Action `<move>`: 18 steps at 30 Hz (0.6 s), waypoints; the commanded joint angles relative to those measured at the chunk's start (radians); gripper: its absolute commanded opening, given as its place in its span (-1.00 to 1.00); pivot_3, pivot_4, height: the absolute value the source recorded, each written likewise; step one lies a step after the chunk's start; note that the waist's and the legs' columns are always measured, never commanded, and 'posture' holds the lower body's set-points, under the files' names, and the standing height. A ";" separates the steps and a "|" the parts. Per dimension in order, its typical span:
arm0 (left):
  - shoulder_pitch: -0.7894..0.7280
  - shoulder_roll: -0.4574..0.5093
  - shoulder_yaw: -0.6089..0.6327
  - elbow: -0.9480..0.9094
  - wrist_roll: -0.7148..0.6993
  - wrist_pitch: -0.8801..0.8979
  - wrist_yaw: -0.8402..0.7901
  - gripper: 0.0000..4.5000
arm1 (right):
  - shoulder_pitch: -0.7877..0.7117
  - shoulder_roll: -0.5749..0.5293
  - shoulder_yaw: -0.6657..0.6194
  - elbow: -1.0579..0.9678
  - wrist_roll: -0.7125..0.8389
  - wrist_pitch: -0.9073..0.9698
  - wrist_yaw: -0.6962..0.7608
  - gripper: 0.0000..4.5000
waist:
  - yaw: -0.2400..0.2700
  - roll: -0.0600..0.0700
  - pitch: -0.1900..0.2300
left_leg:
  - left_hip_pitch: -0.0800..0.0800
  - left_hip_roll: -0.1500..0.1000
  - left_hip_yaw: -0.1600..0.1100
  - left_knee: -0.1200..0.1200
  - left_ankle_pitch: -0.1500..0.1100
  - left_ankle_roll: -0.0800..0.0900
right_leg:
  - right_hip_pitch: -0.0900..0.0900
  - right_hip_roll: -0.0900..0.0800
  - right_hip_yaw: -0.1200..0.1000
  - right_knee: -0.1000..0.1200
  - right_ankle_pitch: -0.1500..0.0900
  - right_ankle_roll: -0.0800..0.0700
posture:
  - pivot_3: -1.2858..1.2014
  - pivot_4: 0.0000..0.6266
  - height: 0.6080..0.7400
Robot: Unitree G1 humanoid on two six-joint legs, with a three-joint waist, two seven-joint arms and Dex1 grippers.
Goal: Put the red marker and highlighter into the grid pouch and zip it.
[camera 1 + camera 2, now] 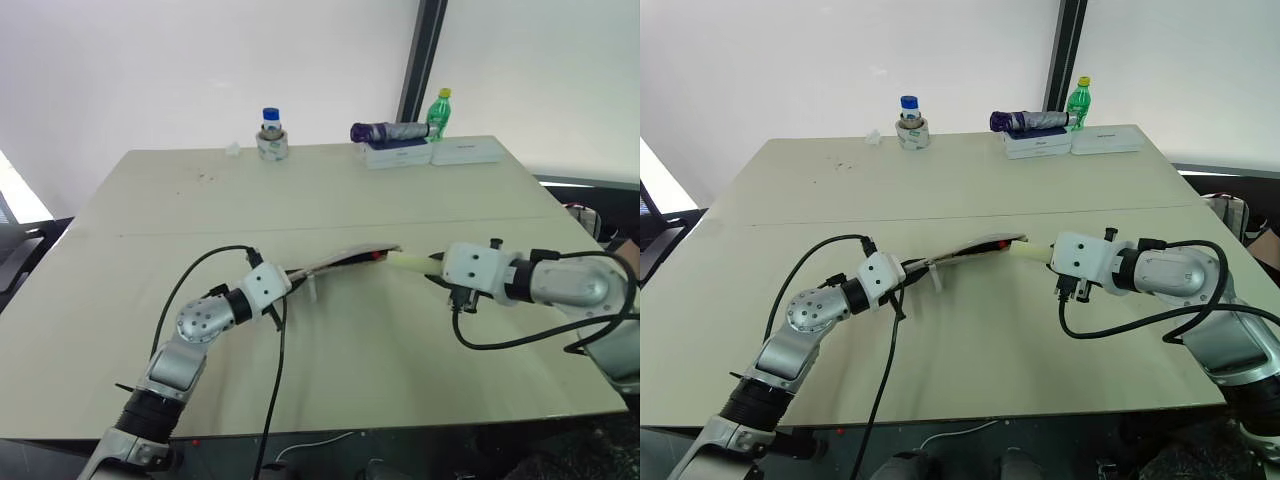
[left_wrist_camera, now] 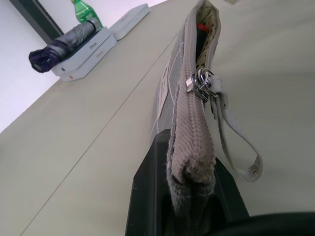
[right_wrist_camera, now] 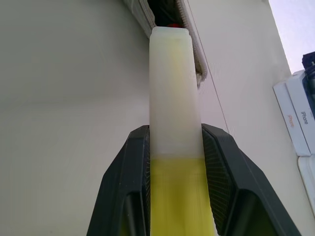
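The robot's right gripper should release the highlighter just inside the grid pouch's opening [image 1: 388,261] [image 3: 171,28], next to the red marker.
My left gripper [image 1: 284,277] is shut on one end of the grid pouch [image 1: 340,262] and holds it off the table with its mouth open toward the right. From the left wrist the pouch [image 2: 189,108] runs away from the fingers [image 2: 147,196], its zipper pull [image 2: 201,84] close to them. A red tip of the red marker [image 2: 201,25] shows inside the open mouth. My right gripper [image 1: 436,266] is shut on the pale yellow highlighter [image 1: 408,260]. The highlighter [image 3: 172,88] points at the pouch opening, its tip right at the mouth.
At the table's far edge stand a blue-capped bottle [image 1: 271,133], a green bottle [image 1: 439,113] and a folded dark umbrella [image 1: 385,131] lying on white boxes [image 1: 400,154]. Black cables hang from both wrists. The tan table [image 1: 330,360] is bare in front of the pouch.
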 commanded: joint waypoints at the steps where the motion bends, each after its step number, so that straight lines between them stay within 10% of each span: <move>1: -0.020 -0.005 -0.002 -0.044 0.001 -0.017 -0.005 -1.00 | -0.024 0.009 -0.001 -0.019 -0.016 -0.018 0.005 -0.60 | 0.000 0.000 0.000 | 0.000 0.000 0.000 0.000 0.000 0.000 | 0.000 0.000 0.000 0.000 0.000 0.000 | 0.03 -0.52 1.00; 18: -0.028 0.011 -0.051 -0.038 0.073 -0.119 -0.029 -1.00 | -0.015 0.064 0.005 -0.059 0.003 0.099 0.030 -0.60 | 0.000 0.000 0.000 | 0.000 0.000 0.000 0.000 0.000 0.000 | 0.000 0.000 0.000 0.000 0.000 0.000 | 0.03 -0.52 1.00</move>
